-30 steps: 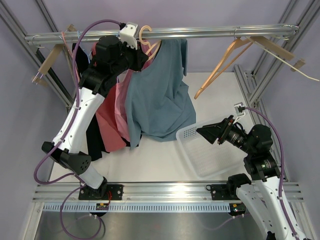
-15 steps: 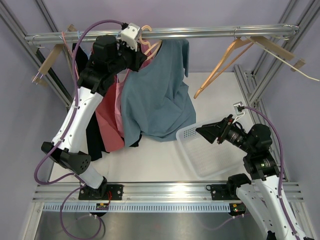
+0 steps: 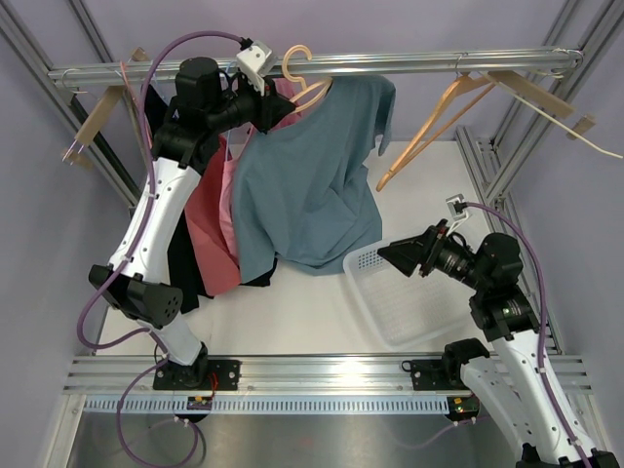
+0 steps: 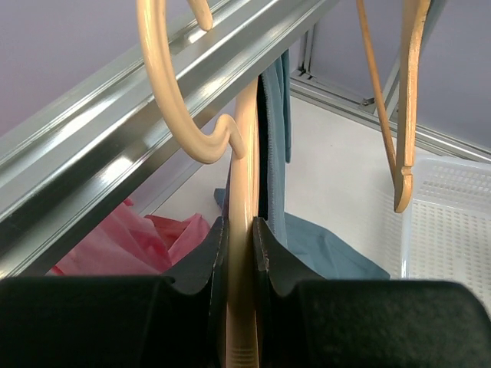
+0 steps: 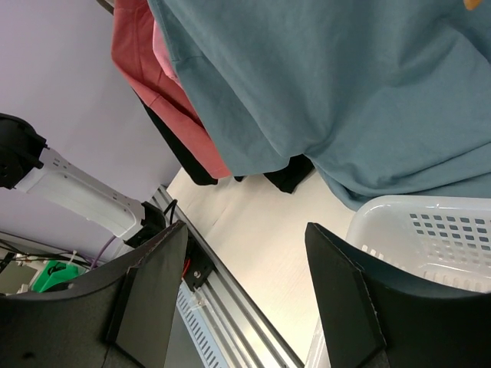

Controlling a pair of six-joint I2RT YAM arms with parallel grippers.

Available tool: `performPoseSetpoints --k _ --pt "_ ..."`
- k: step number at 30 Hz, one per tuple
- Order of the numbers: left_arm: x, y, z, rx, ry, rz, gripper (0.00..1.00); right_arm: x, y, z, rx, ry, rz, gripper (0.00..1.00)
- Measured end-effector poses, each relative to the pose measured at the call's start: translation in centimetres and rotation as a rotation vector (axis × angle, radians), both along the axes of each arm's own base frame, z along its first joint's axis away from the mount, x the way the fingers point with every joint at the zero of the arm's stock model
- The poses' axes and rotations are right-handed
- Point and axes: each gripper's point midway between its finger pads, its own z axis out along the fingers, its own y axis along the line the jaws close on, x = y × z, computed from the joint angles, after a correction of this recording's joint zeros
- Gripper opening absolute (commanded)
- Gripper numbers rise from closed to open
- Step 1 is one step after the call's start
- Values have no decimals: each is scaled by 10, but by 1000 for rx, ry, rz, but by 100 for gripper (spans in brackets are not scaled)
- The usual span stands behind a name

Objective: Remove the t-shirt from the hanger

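Next, I should move my right gripper to the blue t-shirt's lower corner (image 3: 252, 268) (image 5: 235, 159) beside the red garment and close it there.
The blue t-shirt (image 3: 312, 185) hangs on a pale wooden hanger (image 3: 297, 66) at the metal rail (image 3: 419, 64). My left gripper (image 3: 281, 105) is shut on the hanger's shoulder, to one side of the hook. In the left wrist view the hanger's shoulder (image 4: 244, 153) runs between my closed fingers (image 4: 239, 226), with the hook (image 4: 165, 84) in front of the rail (image 4: 115, 161) and the t-shirt (image 4: 275, 153) to its right. I cannot tell whether the hook rests on the rail. My right gripper (image 3: 390, 256) is open and empty below the shirt's hem; the t-shirt (image 5: 345, 84) fills its view above the gripper (image 5: 245, 284).
Pink, red and black garments (image 3: 210, 224) hang left of the t-shirt. A white perforated basket (image 3: 409, 307) lies on the table under the right gripper. Two bare wooden hangers (image 3: 439, 117) hang at the rail's right, another (image 3: 93, 122) at its left. Frame posts stand at both sides.
My left gripper has moved right and up along the rail with the hanger. The t-shirt swung right with it. The right gripper shifted slightly left.
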Motion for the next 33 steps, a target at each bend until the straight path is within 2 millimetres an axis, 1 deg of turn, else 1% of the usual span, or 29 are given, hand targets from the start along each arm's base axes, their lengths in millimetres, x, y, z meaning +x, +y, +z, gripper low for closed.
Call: performPoseSetpoints --k 3,7,10,12,16,17,19,22,24,26,27,29,33 --pt "-1 -3 0 -5 -1 -27 0 2 1 0 -1 -4 7 73" --pt "-2 -2 1 -11 1 -32 0 5 3 1 1 -9 14 73" --pt "-8 -4 5 -18 1 -37 0 7 5 3 8 -15 20 73" --pt "-19 -7 6 -16 -2 -38 0 7 9 5 14 -19 35 74" --pt "-57 -17 15 -18 -21 -60 0 1 28 0 10 0 111 76" --pt "-67 -18 19 -23 -30 -67 0 -2 35 -1 8 4 129 79" --pt "-82 -13 28 -38 -48 -60 0 -6 47 -5 -1 14 161 80" --pt "-97 -1 39 -65 -60 -20 0 -14 59 -5 -9 7 187 83" --pt "-106 4 44 -85 -59 12 0 -22 69 1 -7 -12 208 84" --pt "-116 1 48 -104 -55 34 0 -26 78 9 -4 -38 209 85" --pt "-121 -3 51 -113 -54 46 0 -37 89 15 -1 -53 245 85" --pt "-131 -13 55 -126 -58 90 0 -49 103 25 3 -80 268 85" --pt "-153 -31 57 -128 -68 176 0 -55 128 49 -1 -125 244 87"
